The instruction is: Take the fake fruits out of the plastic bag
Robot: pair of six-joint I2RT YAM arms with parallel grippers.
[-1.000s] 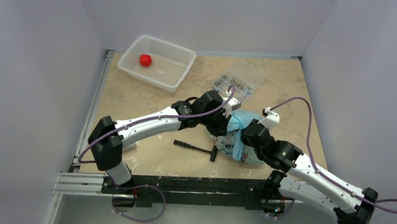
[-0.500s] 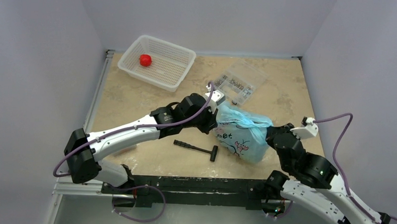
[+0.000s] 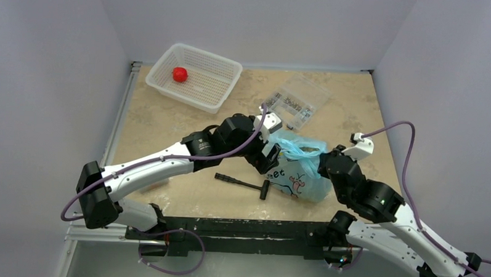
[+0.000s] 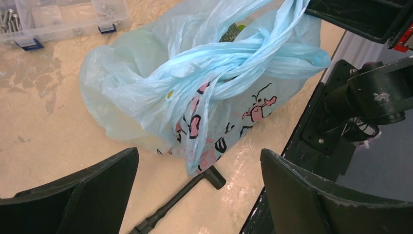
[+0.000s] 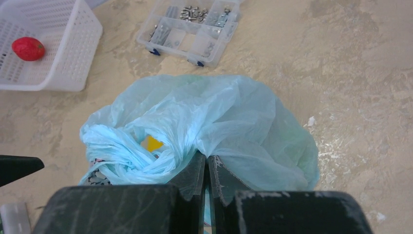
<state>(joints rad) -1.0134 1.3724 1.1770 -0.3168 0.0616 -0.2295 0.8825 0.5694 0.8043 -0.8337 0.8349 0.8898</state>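
Twisted handles cover the plastic bag's opening; my left gripper will first grab the bag's film (image 4: 148,100) beside the yellow fruit, pulling the opening wide.
The light-blue plastic bag (image 3: 296,172) with its pink cartoon print lies crumpled at the near middle of the table. My right gripper (image 5: 205,165) is shut on a fold of the film at the bag's (image 5: 229,114) near side, seen at the bag's right end (image 3: 323,164) from above. A yellow fake fruit (image 5: 152,143) shows through the twisted mouth. My left gripper (image 4: 199,192) hangs open just left of the bag (image 4: 195,83), holding nothing; from above it (image 3: 271,156) is at the bag's left edge. One red fake fruit (image 3: 180,74) lies in the basket.
The white mesh basket (image 3: 223,93) stands at the far left. A clear compartment box (image 3: 293,102) of metal parts sits behind the bag. A black T-handled tool (image 3: 244,183) lies left of the bag, under my left gripper (image 4: 180,200).
My left gripper, shut at the bag's left end before, has opened and let go. The right gripper has moved back left a little with the film.
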